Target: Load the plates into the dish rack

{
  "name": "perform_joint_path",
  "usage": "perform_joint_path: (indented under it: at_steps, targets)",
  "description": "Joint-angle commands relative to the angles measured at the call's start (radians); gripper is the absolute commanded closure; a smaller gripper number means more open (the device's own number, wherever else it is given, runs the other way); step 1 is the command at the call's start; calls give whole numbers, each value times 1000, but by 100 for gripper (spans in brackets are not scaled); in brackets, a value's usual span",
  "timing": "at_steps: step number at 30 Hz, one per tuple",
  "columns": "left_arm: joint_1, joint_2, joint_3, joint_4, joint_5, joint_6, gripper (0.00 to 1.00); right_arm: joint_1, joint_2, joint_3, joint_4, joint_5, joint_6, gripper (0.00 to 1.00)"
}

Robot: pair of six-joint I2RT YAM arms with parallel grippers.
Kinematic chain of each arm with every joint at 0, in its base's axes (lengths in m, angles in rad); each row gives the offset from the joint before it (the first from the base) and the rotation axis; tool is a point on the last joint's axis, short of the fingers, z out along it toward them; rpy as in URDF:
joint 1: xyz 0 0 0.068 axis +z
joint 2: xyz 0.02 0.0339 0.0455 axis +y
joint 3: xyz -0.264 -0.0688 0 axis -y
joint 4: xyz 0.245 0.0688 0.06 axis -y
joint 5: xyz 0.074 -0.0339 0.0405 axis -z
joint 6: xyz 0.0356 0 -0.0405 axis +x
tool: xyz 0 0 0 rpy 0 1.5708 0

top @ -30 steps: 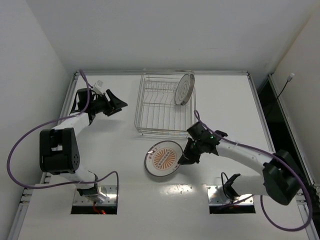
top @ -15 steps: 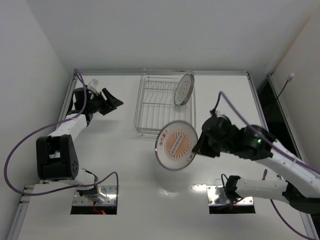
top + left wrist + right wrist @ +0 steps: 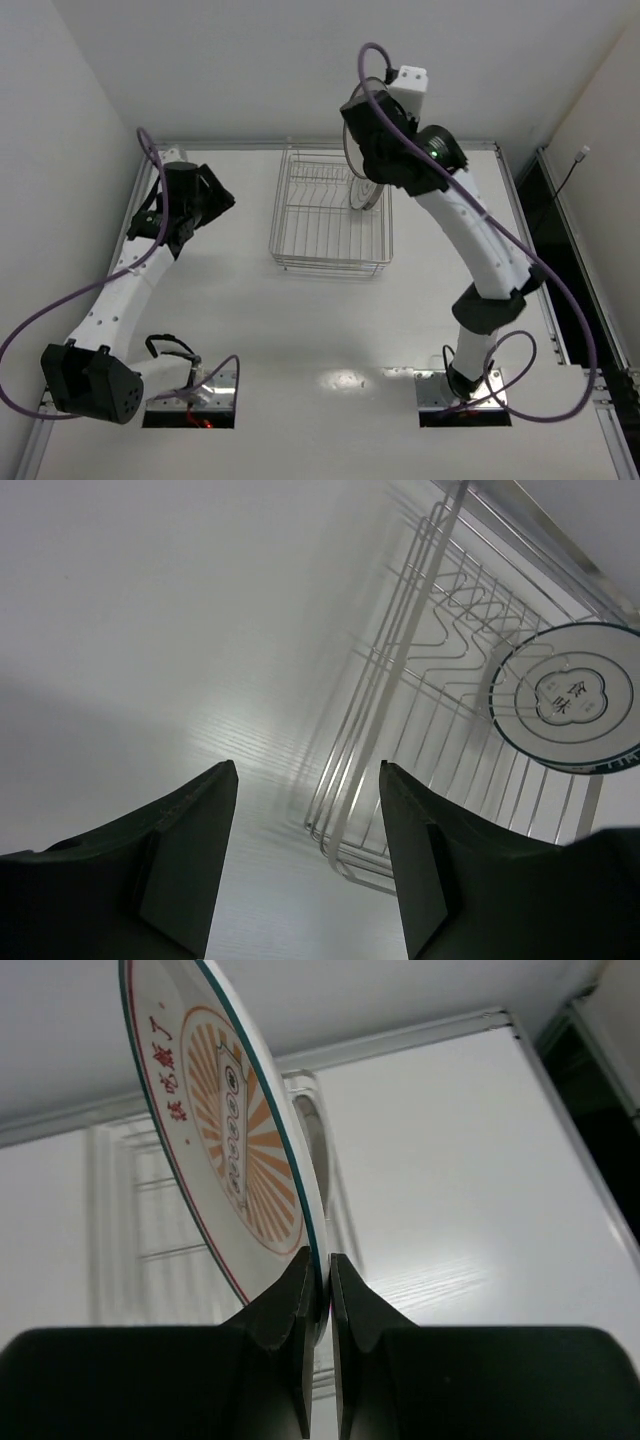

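Observation:
Next, my right gripper lets go of the orange sunburst plate in the rack, upright just beside the standing white plate (image 3: 349, 187).
My right gripper (image 3: 325, 1290) is shut on the rim of the orange sunburst plate (image 3: 225, 1130) and holds it on edge, high above the back right of the dish rack (image 3: 330, 215). In the top view the right gripper (image 3: 362, 125) and arm hide most of that plate. The white plate with dark rings and a centre mark (image 3: 570, 695) stands upright in the rack's right end, also seen in the top view (image 3: 366, 196). My left gripper (image 3: 215, 205) is open and empty, left of the rack, with the rack's near corner beyond its fingers (image 3: 190, 840).
The rack (image 3: 420, 670) is a silver wire basket with upright tines at its back. The table's raised metal edge (image 3: 420, 146) runs behind the rack. White walls close in on the left and the back.
My right arm lifted the orange plate off the table in front of the rack and swung it up over the rack's back right. My left arm stretched out and shifted slightly.

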Motion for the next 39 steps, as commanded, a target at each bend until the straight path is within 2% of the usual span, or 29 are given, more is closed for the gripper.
perform_joint_path:
  at_steps: [1,4,7,12,16,23,39]
  targets:
    - [-102,-26,70,-209,-137,-68,44,-93,21,-43,279,138,-271,100]
    - [-191,-58,50,-218,-182,-117,44,-151,87,-67,380,138,-351,100]
    - [-254,-71,50,-268,-214,-151,44,-203,151,-37,380,85,-329,100]
    - [-302,-34,50,-281,-223,-151,44,-236,227,-122,494,25,-319,100]
    - [-342,7,78,-281,-223,-131,44,-245,322,-86,495,-39,-293,100]
    - [-351,84,130,-281,-223,-102,44,-245,400,-68,505,-50,-284,100]
    - [-351,113,128,-281,-193,-74,44,-216,518,-126,463,-61,-241,100]
